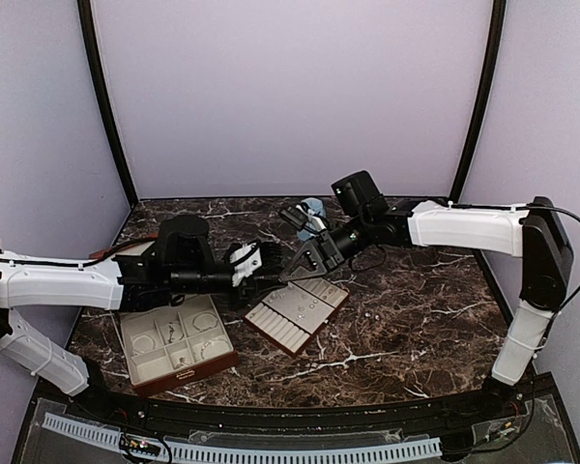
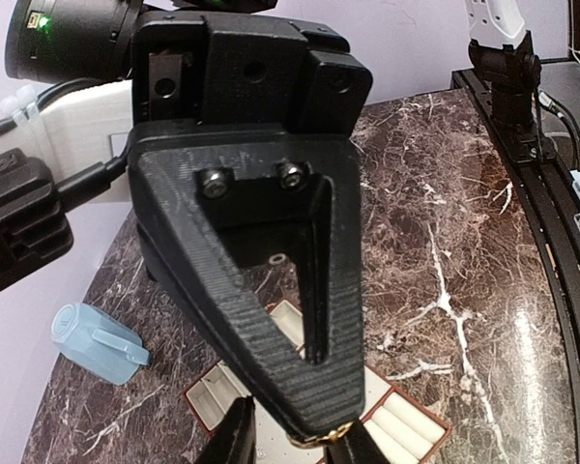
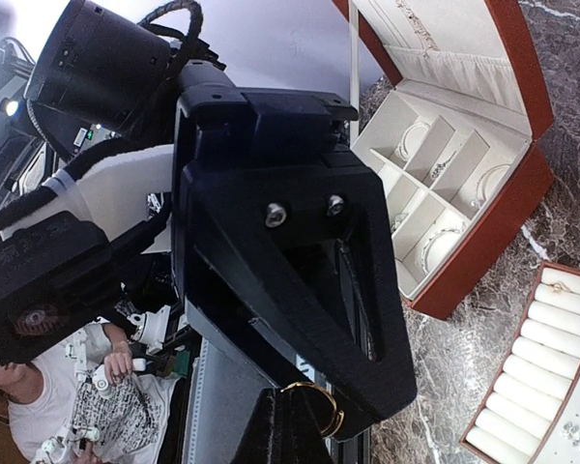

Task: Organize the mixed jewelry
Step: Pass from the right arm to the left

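The gold ring slants sideways off my right gripper's fingers, so next my left gripper takes its far side (image 3: 337,422) and returns it straight.
My right gripper (image 1: 292,275) is shut on a small gold ring (image 3: 335,418), which it holds in the air above the cream slotted tray (image 1: 295,314). My left gripper (image 1: 271,271) meets it tip to tip. In the left wrist view its two fingers (image 2: 234,435) stand apart on either side of the right gripper's tip and the ring (image 2: 323,439). One finger is beside the ring and the other is clear of it. More jewelry, hoops and chains (image 3: 440,242), lies in the compartments of the reddish-brown box (image 1: 188,372).
The open box sits at the front left with its lid (image 3: 445,48) folded back. The slotted tray (image 3: 551,367) lies to its right on the dark marble table (image 1: 416,309). A light blue mug (image 2: 97,343) stands upright at the back centre.
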Action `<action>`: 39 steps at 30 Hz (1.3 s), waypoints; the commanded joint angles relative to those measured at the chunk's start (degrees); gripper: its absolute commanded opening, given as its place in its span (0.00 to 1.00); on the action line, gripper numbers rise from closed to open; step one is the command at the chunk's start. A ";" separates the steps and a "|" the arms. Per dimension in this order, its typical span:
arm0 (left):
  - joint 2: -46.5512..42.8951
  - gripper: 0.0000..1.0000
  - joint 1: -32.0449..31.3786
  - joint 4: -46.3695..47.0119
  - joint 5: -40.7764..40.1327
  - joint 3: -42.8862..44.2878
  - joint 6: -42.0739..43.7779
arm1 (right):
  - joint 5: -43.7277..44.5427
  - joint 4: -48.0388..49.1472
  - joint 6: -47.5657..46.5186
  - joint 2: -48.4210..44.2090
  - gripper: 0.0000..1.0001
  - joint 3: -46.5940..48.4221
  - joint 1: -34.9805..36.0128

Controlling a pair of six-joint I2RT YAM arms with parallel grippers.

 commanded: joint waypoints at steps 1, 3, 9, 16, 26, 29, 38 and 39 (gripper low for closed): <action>-1.54 0.22 -0.64 0.72 0.13 -0.94 1.56 | 0.21 0.23 -0.93 0.74 0.00 1.65 0.64; -1.63 0.19 -0.81 0.60 -0.05 -1.00 1.75 | 0.36 0.23 -0.93 0.82 0.00 1.65 0.66; -1.88 0.09 -1.27 0.50 -1.12 -1.31 2.36 | 1.14 0.04 -1.02 0.90 0.00 1.56 0.56; -2.06 0.00 -1.63 0.47 -2.02 -1.63 2.80 | 1.90 0.44 -0.97 0.96 0.00 1.40 0.26; -2.23 0.00 -1.62 1.54 -2.69 -1.64 -2.09 | 4.20 6.18 2.63 -1.05 0.06 -1.52 -2.10; -2.29 0.00 -1.30 1.02 -3.24 -1.47 -3.86 | 4.91 11.75 6.04 -2.95 0.19 -4.28 -3.70; -1.53 0.00 4.67 -3.69 4.62 1.75 -9.79 | 11.52 18.17 8.48 -7.76 0.38 -8.73 -7.02; -1.15 0.00 5.60 -4.84 5.20 2.57 -10.37 | 13.33 16.70 7.19 -8.34 0.38 -8.60 -7.04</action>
